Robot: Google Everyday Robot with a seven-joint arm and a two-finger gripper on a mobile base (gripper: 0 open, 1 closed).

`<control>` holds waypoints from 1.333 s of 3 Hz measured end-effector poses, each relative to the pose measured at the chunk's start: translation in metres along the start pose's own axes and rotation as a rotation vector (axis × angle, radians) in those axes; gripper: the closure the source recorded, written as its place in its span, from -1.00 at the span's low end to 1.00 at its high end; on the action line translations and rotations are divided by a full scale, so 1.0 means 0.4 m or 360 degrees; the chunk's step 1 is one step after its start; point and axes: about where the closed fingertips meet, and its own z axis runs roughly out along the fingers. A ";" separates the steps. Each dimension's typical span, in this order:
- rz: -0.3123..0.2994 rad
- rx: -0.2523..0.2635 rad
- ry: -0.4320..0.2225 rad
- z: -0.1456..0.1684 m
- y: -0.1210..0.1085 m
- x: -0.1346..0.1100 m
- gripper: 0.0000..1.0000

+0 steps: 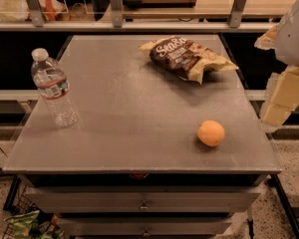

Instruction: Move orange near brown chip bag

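I go to the orange next and close my gripper on the orange's side (217, 133) that faces away from the water bottle.
The orange (211, 133) lies on the grey table top (129, 108) near its front right corner. The brown chip bag (187, 57) lies at the back right of the table, crinkled, with white lettering and tan edges. My gripper (280, 103) hangs off the table's right edge, beyond the orange and apart from it, well above the height of the table top. It holds nothing that I can see.
A clear water bottle (54, 89) with a white cap stands upright at the table's left side. A railing with metal posts (114, 4) runs behind the table. Drawers (143, 203) are below the front edge. A green bag (25, 225) lies on the floor at lower left.
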 end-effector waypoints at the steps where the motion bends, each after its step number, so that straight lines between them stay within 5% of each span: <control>1: 0.0000 0.0000 0.0000 0.000 0.000 0.000 -1.00; 2: 0.0028 0.0030 -0.0007 0.002 -0.002 -0.006 -1.00; 4: 0.0181 0.0017 -0.0034 0.148 -0.002 -0.037 -1.00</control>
